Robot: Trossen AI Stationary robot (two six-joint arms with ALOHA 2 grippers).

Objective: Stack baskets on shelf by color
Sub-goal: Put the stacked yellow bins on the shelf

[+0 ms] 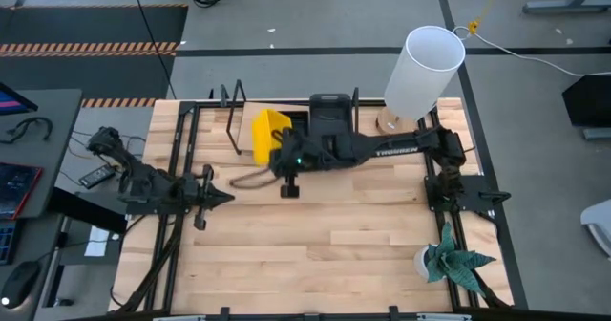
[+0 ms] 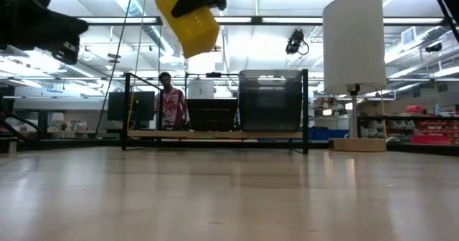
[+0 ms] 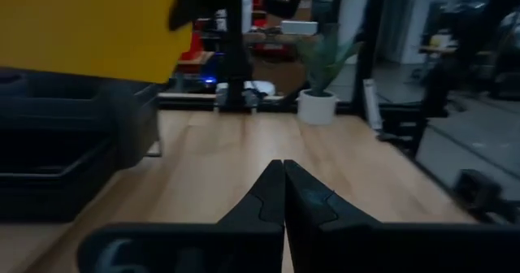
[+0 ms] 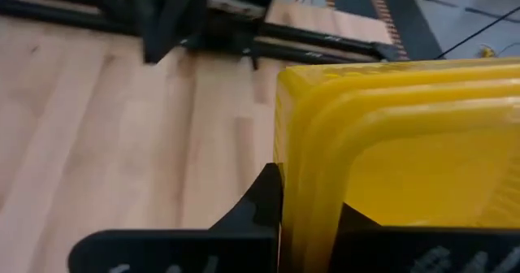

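Next, I release the yellow basket on the shelf's bare end [image 1: 256,115] beside the black mesh basket with my right gripper.
A bright yellow basket [image 1: 268,134] hangs high over the table's far left part, tilted, with my right gripper [image 4: 313,224] shut on it; several nested yellow rims show in the right wrist view. Behind it stands the shelf [image 2: 215,135], its wooden board between black wire end frames. On the board sit a black mesh basket [image 2: 211,115] and a dark grey stack of baskets [image 2: 269,100]. My left gripper [image 3: 283,193] is shut on nothing, level, over the table's left side [image 1: 225,198]. My right gripper pinches the yellow basket's side wall at the rim [image 4: 307,155], one finger [image 4: 262,204] on the outside of the wall and the other on the far side of it. It comes slanting down from the table's right. The basket hangs tilted, lifted clear of table and shelf.
A tall white lamp [image 1: 426,69] stands on a wooden base at the far right. A small potted plant [image 1: 451,260] sits near the right front corner. Bare wooden tabletop [image 1: 325,245] fills the near half. A person [image 2: 169,102] stands in the room beyond the shelf.
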